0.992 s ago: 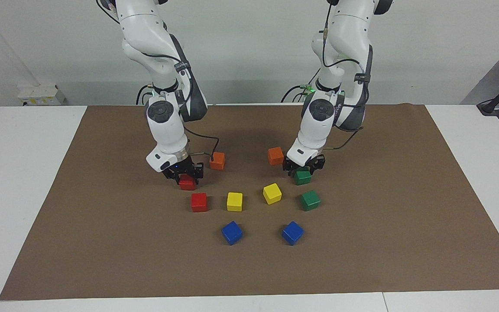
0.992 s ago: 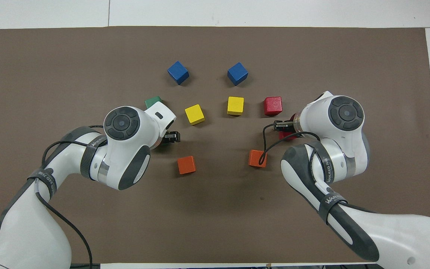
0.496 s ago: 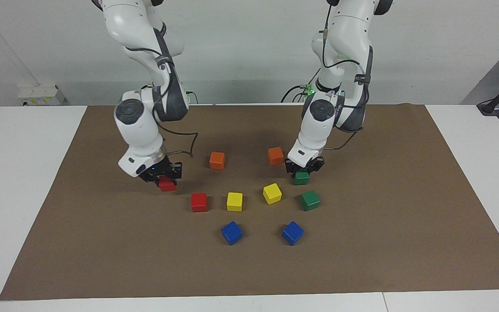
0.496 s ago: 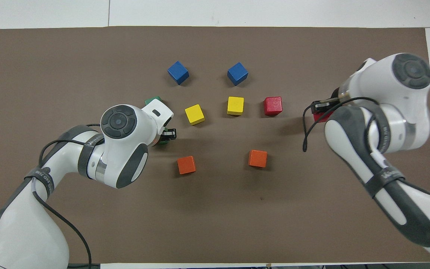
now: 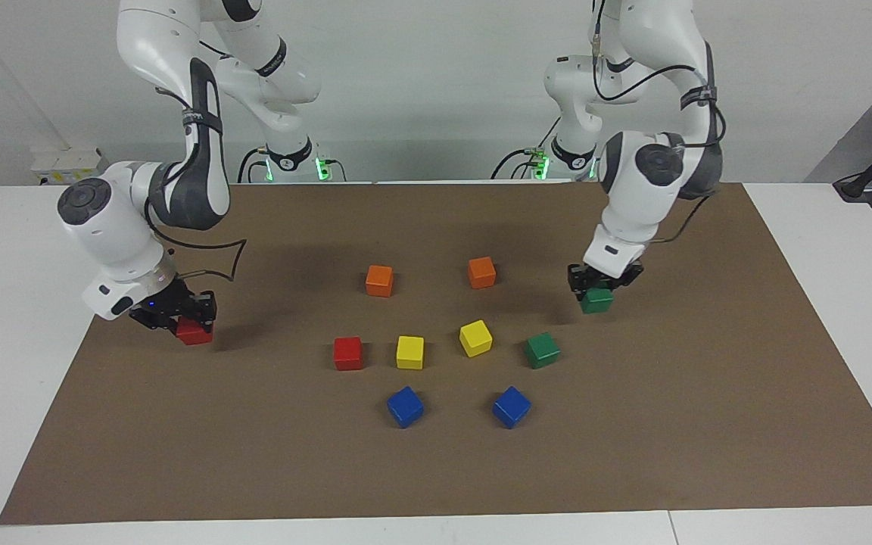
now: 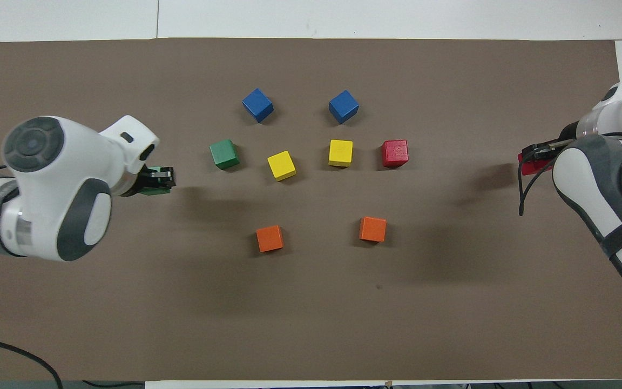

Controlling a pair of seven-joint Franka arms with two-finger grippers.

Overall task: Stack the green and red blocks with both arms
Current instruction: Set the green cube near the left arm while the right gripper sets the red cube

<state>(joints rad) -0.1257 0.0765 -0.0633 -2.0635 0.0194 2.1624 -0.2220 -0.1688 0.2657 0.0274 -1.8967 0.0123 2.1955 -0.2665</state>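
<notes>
Next, I set the green cube on the brown mat (image 6: pixel 67 194) under the white wrist behind my left gripper.
My right gripper (image 5: pixel 188 319) is shut on a red cube (image 5: pixel 194 331) and holds it low over the brown mat near the right arm's end; both show in the overhead view, the gripper (image 6: pixel 536 157) and the cube (image 6: pixel 526 165). My left gripper (image 5: pixel 600 288) is shut on a green cube (image 5: pixel 596 301) and holds it low over the mat toward the left arm's end; the overhead view shows this gripper (image 6: pixel 161 180) and a bit of the cube (image 6: pixel 152 190). A second red cube (image 5: pixel 347 353) and a second green cube (image 5: pixel 542 350) rest on the mat, each alone.
Two orange cubes (image 5: pixel 379 280) (image 5: pixel 481 272) lie nearest to the robots. Two yellow cubes (image 5: pixel 409 352) (image 5: pixel 475 337) lie between the resting red and green cubes. Two blue cubes (image 5: pixel 405 406) (image 5: pixel 512 406) lie farthest. The brown mat (image 5: pixel 708 424) covers a white table.
Both arms have swung outward from the middle with their cubes: the right gripper with the red cube toward its end of the mat, the left gripper with the green cube toward its end.
</notes>
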